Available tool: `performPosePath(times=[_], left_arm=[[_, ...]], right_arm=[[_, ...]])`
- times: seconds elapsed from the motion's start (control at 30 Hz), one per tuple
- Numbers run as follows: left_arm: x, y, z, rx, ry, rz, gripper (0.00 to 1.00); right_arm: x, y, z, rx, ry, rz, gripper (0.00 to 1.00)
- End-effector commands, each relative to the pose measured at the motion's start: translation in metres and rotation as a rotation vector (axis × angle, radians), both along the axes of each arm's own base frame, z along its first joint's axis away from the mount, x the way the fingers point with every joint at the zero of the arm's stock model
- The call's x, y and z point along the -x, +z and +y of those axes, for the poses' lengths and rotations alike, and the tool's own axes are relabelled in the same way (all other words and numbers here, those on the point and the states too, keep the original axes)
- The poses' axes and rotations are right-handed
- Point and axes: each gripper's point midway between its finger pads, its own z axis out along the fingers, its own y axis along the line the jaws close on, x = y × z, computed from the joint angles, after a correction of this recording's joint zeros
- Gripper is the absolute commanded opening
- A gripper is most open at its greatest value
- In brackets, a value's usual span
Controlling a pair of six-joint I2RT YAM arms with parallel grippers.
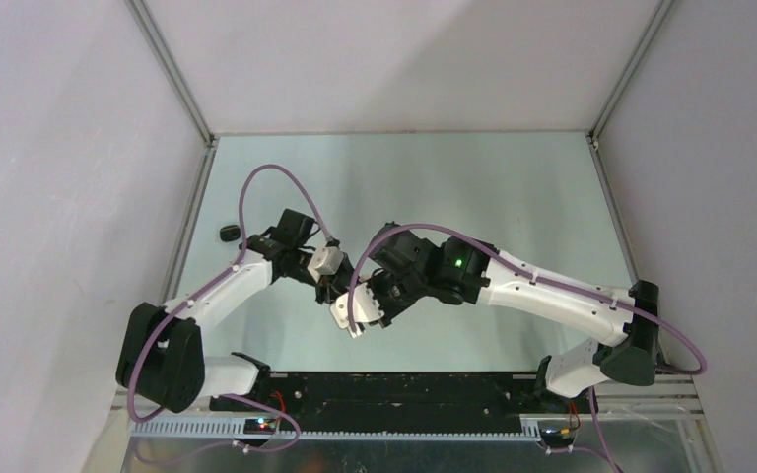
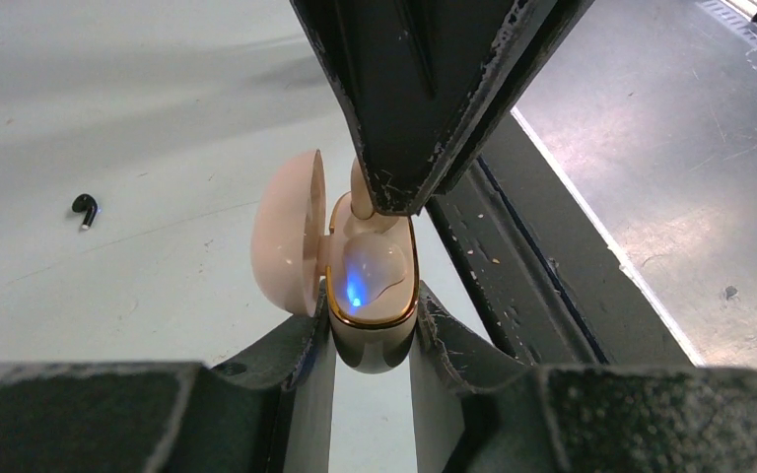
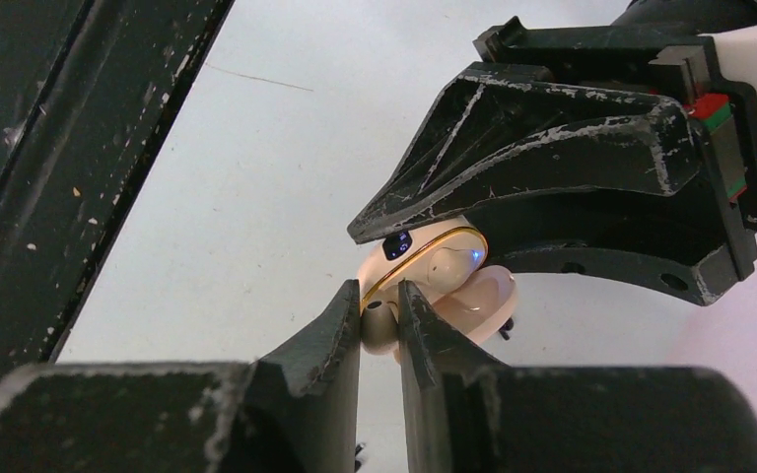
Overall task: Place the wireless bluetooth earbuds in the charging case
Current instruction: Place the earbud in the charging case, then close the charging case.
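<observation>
I should set the cream charging case on the table (image 1: pixel 332 229) between the small black object and the black earbud with my left gripper. The case is held above the table now.
The cream charging case (image 2: pixel 370 286) has a gold rim and a blue light inside, and its lid (image 2: pixel 286 236) stands open to the left. My left gripper (image 2: pixel 370 330) is shut on the case's body and holds it above the table. One cream earbud (image 2: pixel 375 261) lies in the case. My right gripper (image 3: pixel 379 296) is shut on a second cream earbud (image 3: pixel 378 323) by its stem, right at the case's rim (image 3: pixel 424 258). In the left wrist view the right fingers (image 2: pixel 424 108) come down from above with that earbud (image 2: pixel 360 192). A black earbud (image 2: pixel 84 209) lies on the table to the left.
In the top view both arms meet over the near middle of the table (image 1: pixel 513 197). A small black object (image 1: pixel 228 233) lies at the table's left edge. A black rail (image 2: pixel 513 266) runs along the near side. Grey walls enclose the table.
</observation>
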Motion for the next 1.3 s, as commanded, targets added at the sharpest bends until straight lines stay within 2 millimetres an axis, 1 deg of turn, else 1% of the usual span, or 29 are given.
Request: performPosePath(times=[0.0,0.33,0.57,0.73,0.87,0.93,0.97,1.0,1.03,1.07,1.1,1.13,1.17,1.23,1.27], left_arm=[[0.004,0.008,-0.001,0.029,-0.013,-0.023,0.0],[0.005,0.009,-0.001,0.027,-0.012,-0.025,0.0],[0.006,0.009,-0.001,0.025,-0.015,-0.025,0.0],[0.006,0.01,-0.001,0.024,-0.013,-0.024,0.0],[0.006,0.011,-0.001,0.026,-0.014,-0.028,0.0],[0.006,0.011,-0.001,0.024,-0.013,-0.03,0.0],[0.006,0.011,-0.001,0.025,-0.013,-0.032,0.0],[0.006,0.012,-0.001,0.024,-0.012,-0.034,0.0],[0.006,0.012,-0.001,0.024,-0.012,-0.033,0.0],[0.006,0.012,-0.001,0.024,-0.011,-0.035,0.0],[0.006,0.012,-0.001,0.024,-0.011,-0.034,0.0],[0.006,0.012,-0.001,0.024,-0.011,-0.035,0.0],[0.006,0.011,-0.001,0.024,-0.012,-0.033,0.0],[0.006,0.011,-0.001,0.022,-0.013,-0.026,0.0],[0.005,0.011,-0.001,0.022,-0.012,-0.025,0.0]], right_arm=[[-0.009,0.034,0.018,-0.133,-0.078,-0.018,0.2],[-0.021,0.049,0.026,-0.191,-0.151,-0.017,0.24],[-0.022,0.055,0.029,-0.22,-0.185,0.006,0.27],[-0.02,0.055,0.027,-0.218,-0.184,0.019,0.28],[-0.022,0.059,0.02,-0.218,-0.188,-0.002,0.27],[-0.027,0.063,0.014,-0.227,-0.21,-0.015,0.27],[-0.033,0.064,0.01,-0.234,-0.231,-0.014,0.27],[-0.036,0.072,0.007,-0.262,-0.247,-0.01,0.28],[-0.043,0.072,0.002,-0.272,-0.27,0.001,0.28],[-0.053,0.081,-0.003,-0.312,-0.307,0.004,0.28],[-0.056,0.077,-0.006,-0.318,-0.32,0.015,0.29],[-0.065,0.084,-0.009,-0.358,-0.351,0.012,0.29],[-0.069,0.078,-0.011,-0.354,-0.372,0.009,0.3],[-0.081,0.072,-0.014,-0.364,-0.423,-0.018,0.3],[-0.085,0.065,-0.013,-0.359,-0.439,-0.023,0.3]])
